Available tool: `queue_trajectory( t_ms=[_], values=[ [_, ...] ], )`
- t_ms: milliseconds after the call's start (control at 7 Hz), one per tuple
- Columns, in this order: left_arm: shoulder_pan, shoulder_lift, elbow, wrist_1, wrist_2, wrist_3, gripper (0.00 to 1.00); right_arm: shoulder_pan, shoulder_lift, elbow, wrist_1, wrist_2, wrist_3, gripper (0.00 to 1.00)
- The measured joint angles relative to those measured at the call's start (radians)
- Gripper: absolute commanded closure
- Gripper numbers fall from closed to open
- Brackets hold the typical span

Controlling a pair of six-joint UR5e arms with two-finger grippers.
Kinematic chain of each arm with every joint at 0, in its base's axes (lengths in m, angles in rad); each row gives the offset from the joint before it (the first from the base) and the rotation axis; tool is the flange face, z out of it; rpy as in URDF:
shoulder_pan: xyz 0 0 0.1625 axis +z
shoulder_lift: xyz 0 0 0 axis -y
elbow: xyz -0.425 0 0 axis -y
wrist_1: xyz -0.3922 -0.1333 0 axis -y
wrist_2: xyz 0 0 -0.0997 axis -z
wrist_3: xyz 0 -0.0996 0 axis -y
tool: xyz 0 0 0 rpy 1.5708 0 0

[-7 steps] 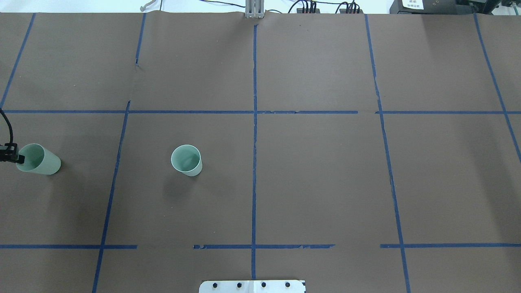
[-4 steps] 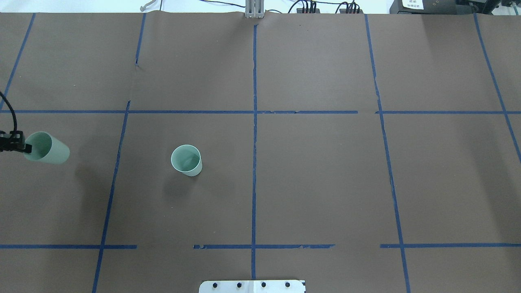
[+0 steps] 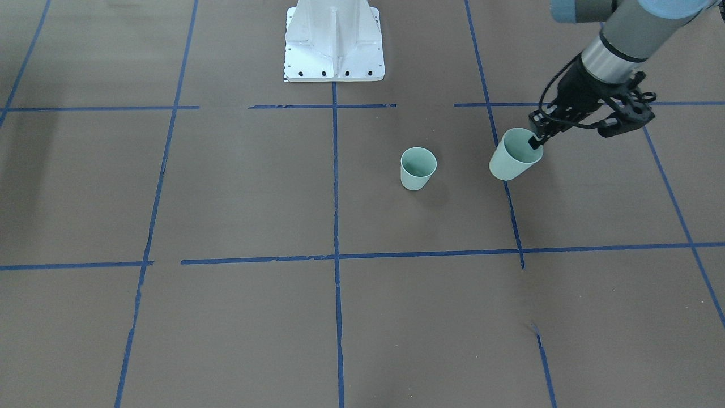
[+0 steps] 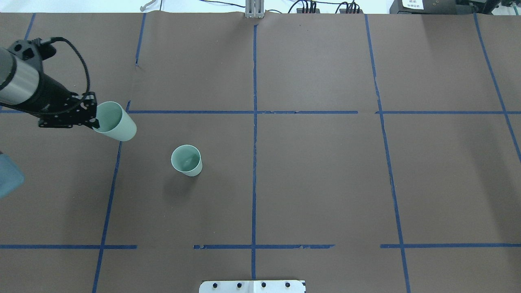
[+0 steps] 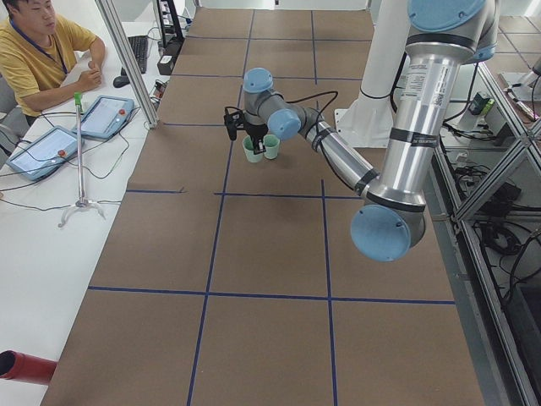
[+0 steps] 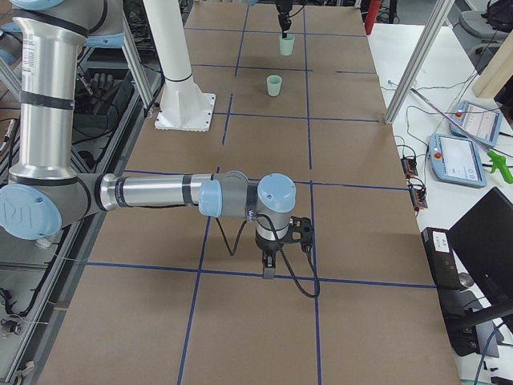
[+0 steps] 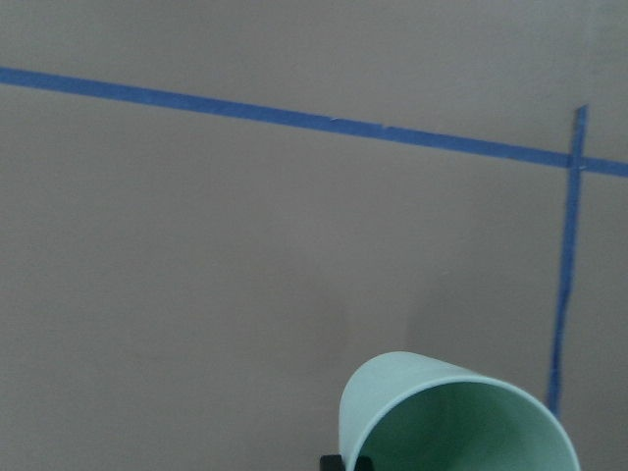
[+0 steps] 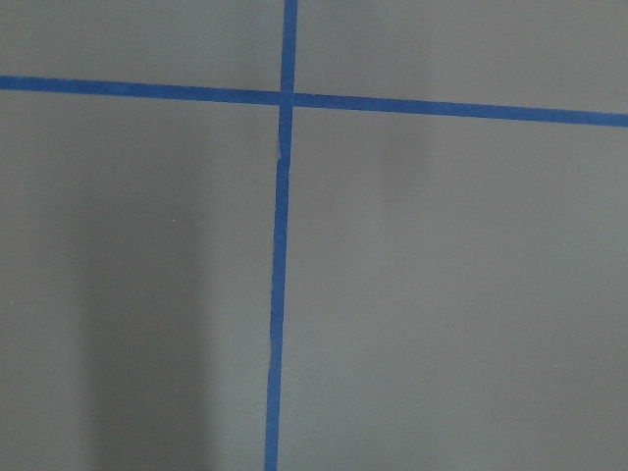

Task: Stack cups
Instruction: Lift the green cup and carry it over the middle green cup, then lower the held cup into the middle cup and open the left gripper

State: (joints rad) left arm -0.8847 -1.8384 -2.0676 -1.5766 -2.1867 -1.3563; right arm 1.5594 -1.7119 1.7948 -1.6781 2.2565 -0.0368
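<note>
My left gripper is holding a cup, now upright in the air. It will let go of it inside the mint-green cup (image 3: 418,164) that stands upright on the brown table.
One pale mint-green cup (image 4: 186,160) stands upright on the brown table, left of centre; it also shows in the front-facing view (image 3: 418,168). My left gripper (image 4: 96,122) is shut on the rim of the second cup (image 4: 117,123) and holds it upright in the air, up and left of the standing one and apart from it. The front-facing view shows the held cup (image 3: 512,157) and the gripper (image 3: 534,143). The left wrist view shows the held cup's mouth (image 7: 461,417). My right gripper (image 6: 268,265) shows only in the exterior right view, far from both cups; I cannot tell its state.
Blue tape lines (image 4: 254,122) divide the brown table cover into squares. The robot's white base plate (image 3: 334,45) sits at the table's near edge. An operator (image 5: 38,51) sits at a side desk with tablets (image 5: 106,114). Cables lie at the table's far edge (image 4: 309,8).
My left gripper with the cup has moved right and toward the far side, from the view's left edge to near the standing cup. The standing cup has not moved.
</note>
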Motion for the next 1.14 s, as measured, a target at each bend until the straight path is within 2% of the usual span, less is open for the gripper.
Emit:
queue_trajectory(
  t_ms=[429, 857, 1000, 1143],
  values=[
    [0.162, -0.159, 0.019, 0.127, 0.087, -0.199, 1.0, 0.001, 0.0, 0.0, 0.0, 0.0, 0.0, 0.0],
    [0.211, -0.205, 0.067, 0.136, 0.128, -0.241, 1.0, 0.0, 0.0, 0.0, 0.0, 0.0, 0.0, 0.0],
    [0.218, -0.208, 0.075, 0.136, 0.132, -0.243, 0.74, 0.0, 0.0, 0.0, 0.0, 0.0, 0.0, 0.0],
    [0.222, -0.208, 0.081, 0.136, 0.133, -0.243, 0.35, 0.0, 0.0, 0.0, 0.0, 0.0, 0.0, 0.0]
  ],
)
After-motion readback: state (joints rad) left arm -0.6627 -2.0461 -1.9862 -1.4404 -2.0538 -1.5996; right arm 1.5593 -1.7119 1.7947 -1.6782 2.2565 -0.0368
